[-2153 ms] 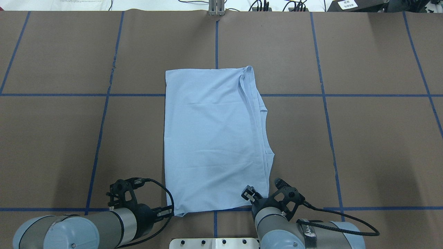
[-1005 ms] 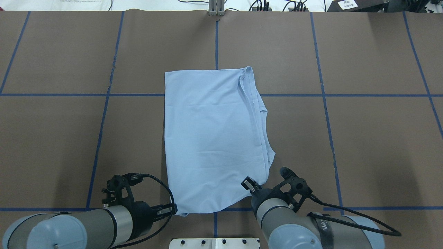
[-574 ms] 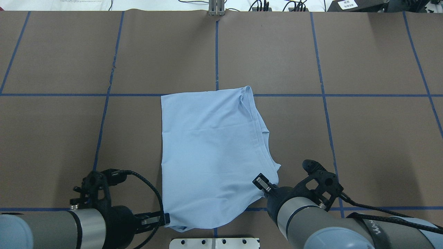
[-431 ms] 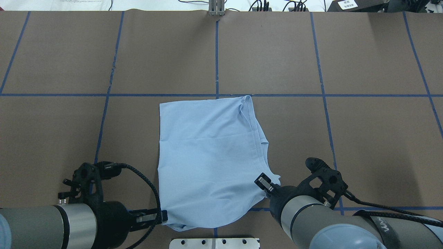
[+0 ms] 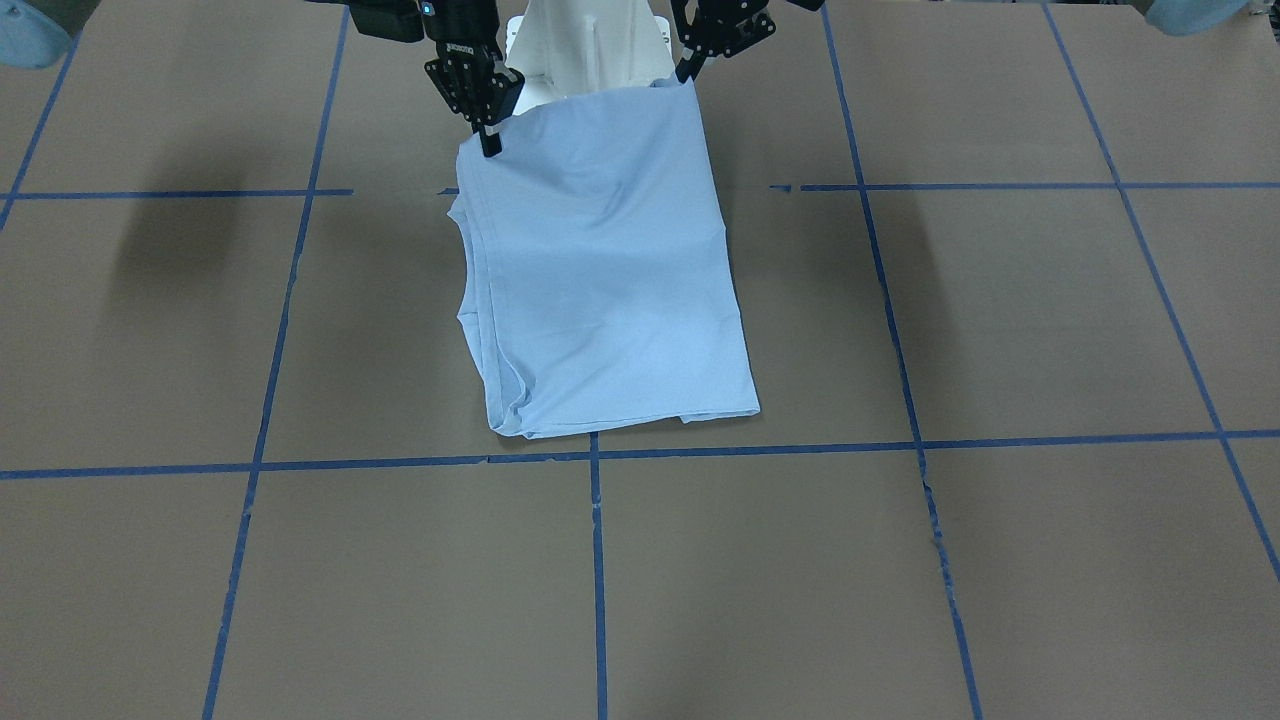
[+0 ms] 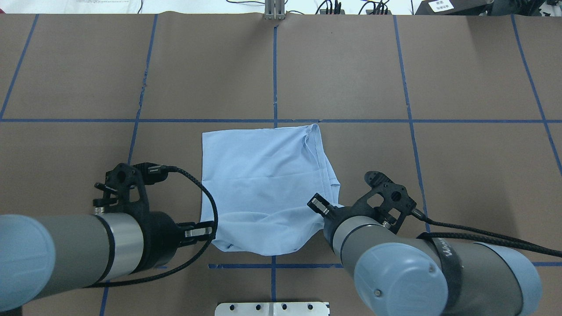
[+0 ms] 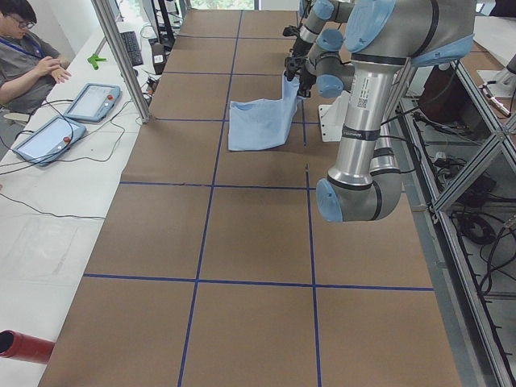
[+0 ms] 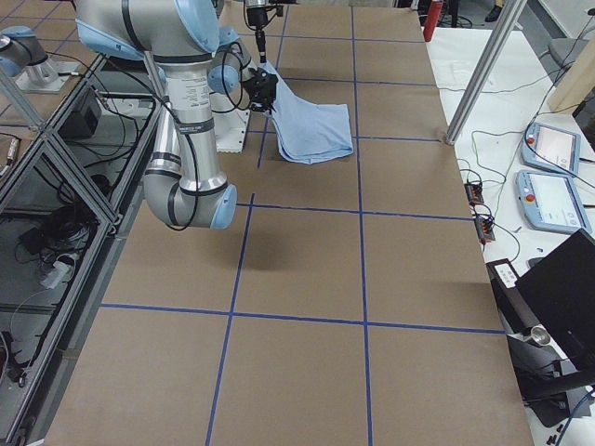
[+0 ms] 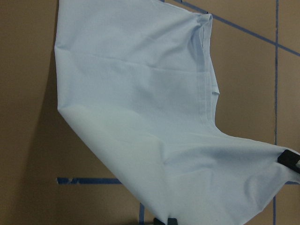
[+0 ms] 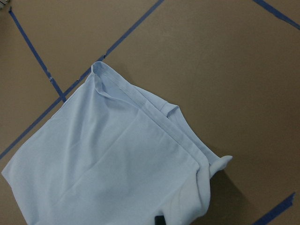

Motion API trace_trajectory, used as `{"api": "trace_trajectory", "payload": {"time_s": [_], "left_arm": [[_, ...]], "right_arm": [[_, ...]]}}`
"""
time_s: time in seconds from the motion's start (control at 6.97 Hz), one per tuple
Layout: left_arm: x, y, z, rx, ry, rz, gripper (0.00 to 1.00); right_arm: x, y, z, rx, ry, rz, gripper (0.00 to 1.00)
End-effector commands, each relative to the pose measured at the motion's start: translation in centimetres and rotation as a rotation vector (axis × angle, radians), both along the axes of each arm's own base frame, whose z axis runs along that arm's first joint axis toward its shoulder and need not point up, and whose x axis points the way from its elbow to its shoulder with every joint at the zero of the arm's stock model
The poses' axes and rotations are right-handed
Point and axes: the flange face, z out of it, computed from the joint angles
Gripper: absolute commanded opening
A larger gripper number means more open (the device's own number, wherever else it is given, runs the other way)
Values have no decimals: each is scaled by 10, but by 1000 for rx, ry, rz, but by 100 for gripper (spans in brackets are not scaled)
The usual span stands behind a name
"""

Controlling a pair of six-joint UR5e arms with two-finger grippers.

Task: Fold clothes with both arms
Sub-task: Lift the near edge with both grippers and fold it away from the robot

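The robot's left gripper needs to release the lifted corner on the light blue T-shirt, just inside the smooth side's far corner (image 5: pixel 738 380).
The light blue T-shirt (image 6: pixel 259 175) lies folded lengthwise on the brown table, its far edge flat and its near edge lifted off the surface. My left gripper (image 5: pixel 686 72) is shut on the near left corner, and the front-facing view shows its fingers pinching the cloth. My right gripper (image 5: pixel 490 145) is shut on the near right corner. From overhead, the left gripper (image 6: pixel 210 231) and the right gripper (image 6: pixel 327 215) are mostly hidden under their wrists. The shirt (image 9: pixel 140 103) fills the left wrist view and also shows in the right wrist view (image 10: pixel 108 164). The palm print and neck label are hidden.
Blue tape lines (image 6: pixel 275 66) grid the table. The white pedestal base (image 6: pixel 272 307) sits at the near edge between the arms. A metal bracket (image 6: pixel 275 11) and cables stand at the far edge. An operator (image 7: pixel 24 48) with tablets sits beside the table.
Both grippers dragged the shirt toward the robot, then lifted its near edge. The far edge slid nearer; the visible shirt is shorter.
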Motion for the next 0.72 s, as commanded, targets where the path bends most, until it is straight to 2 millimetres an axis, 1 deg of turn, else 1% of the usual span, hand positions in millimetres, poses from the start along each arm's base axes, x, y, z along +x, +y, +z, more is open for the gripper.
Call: {"api": "trace_trajectory", "payload": {"time_s": [0.0, 0.14, 0.29, 0.43, 0.57], "left_arm": [[37, -82, 30, 61, -133, -82, 0], [44, -116, 53, 84, -181, -109, 0], [58, -142, 74, 97, -205, -125, 0], [72, -159, 92, 104, -218, -131, 0], [79, -174, 110, 98, -227, -145, 0]], "right_arm": [[-37, -59, 21, 28, 46, 32, 0], [-50, -86, 39, 33, 54, 45, 0], [-70, -111, 44, 35, 65, 65, 0], [-91, -133, 41, 17, 89, 63, 0], [-97, -148, 44, 5, 108, 62, 0]]}}
